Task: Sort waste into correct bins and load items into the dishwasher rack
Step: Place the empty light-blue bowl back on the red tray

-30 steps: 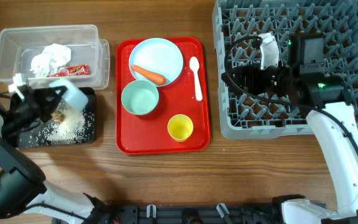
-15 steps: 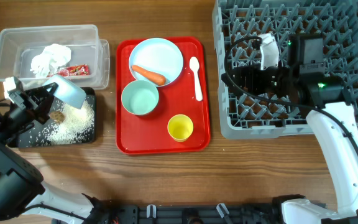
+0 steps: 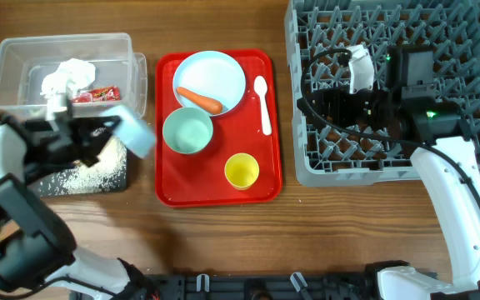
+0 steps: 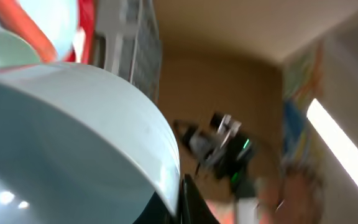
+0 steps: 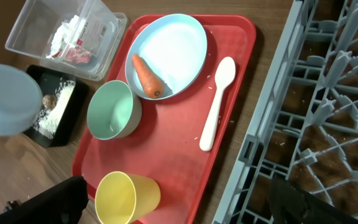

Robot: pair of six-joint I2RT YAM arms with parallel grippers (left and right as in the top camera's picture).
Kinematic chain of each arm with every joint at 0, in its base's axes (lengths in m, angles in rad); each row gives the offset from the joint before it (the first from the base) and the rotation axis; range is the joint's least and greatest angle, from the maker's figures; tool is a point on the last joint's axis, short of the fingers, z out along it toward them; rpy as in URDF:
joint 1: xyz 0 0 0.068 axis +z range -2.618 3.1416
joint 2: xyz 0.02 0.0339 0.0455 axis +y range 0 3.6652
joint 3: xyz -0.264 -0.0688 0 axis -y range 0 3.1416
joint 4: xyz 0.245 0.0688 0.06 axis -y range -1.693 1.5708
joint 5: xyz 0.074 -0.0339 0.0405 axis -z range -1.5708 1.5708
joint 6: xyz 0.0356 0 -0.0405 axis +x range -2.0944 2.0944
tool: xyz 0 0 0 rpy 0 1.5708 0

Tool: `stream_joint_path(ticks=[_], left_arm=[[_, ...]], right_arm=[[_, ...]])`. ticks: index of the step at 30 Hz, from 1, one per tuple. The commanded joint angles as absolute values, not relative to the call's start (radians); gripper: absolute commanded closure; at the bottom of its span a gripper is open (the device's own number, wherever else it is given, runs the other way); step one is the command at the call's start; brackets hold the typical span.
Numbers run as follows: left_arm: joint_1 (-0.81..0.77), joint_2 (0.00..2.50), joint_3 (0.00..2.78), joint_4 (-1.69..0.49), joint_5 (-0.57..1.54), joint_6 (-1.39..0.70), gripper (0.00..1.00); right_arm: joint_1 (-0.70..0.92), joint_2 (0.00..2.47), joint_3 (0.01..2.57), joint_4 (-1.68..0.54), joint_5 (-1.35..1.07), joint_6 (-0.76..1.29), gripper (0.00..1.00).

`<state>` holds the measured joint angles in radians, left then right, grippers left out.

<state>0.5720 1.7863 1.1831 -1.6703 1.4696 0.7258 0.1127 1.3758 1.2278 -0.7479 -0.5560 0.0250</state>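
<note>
The pale blue bowl will go down from my left gripper on the red tray (image 3: 193, 184), between the yellow cup and the tray's near corner.
My left gripper (image 3: 113, 127) is shut on the rim of a pale blue bowl (image 3: 137, 135), held tilted between the black tray (image 3: 117, 177) and the red tray; the bowl fills the lower left of the left wrist view (image 4: 61, 143). Rice grains (image 3: 86, 176) lie in the black tray with a brown lump (image 5: 47, 101). The clear tub (image 3: 7, 62) holds crumpled paper (image 3: 67, 77) and a wrapper (image 3: 97, 96). A plate (image 3: 219, 71) with a carrot (image 3: 198, 100), a green bowl (image 3: 187, 132), a yellow cup (image 3: 242, 171) and a spoon (image 3: 262, 104) sit on the red tray. My right gripper (image 3: 323, 104) is open and empty over the rack (image 3: 465, 50).
The flat red serving tray (image 3: 173, 187) lies between the bins and the rack. The rack's left wall (image 5: 260, 143) stands close to the red tray's right edge. Bare wooden table runs along the front (image 3: 307, 233).
My left gripper has carried the pale blue bowl from over the black tray to the right, toward the red tray. The right arm has not moved.
</note>
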Motion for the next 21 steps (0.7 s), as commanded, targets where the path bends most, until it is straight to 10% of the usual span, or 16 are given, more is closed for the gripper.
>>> stream_joint_path(ticks=[1,10,16,21], left_arm=[[0.386,1.728,1.189,-1.683,1.423,0.943,0.96],[0.134,1.719,1.189,-1.535,1.423,0.894,0.96],[0.104,1.715,1.189,-0.670,1.099,-0.191,0.96],[-0.107,1.634,1.193,-0.615,0.808,-0.247,0.96]], right_arm=[[0.115,1.377,1.243,-0.746,-0.547,0.030,0.05],[0.115,1.377,1.243,-0.752,-0.548,0.057,0.05],[0.115,1.377,1.243,-0.752,-0.548,0.063,0.05],[0.115,1.377,1.243,-0.764,-0.547,0.059,0.05]])
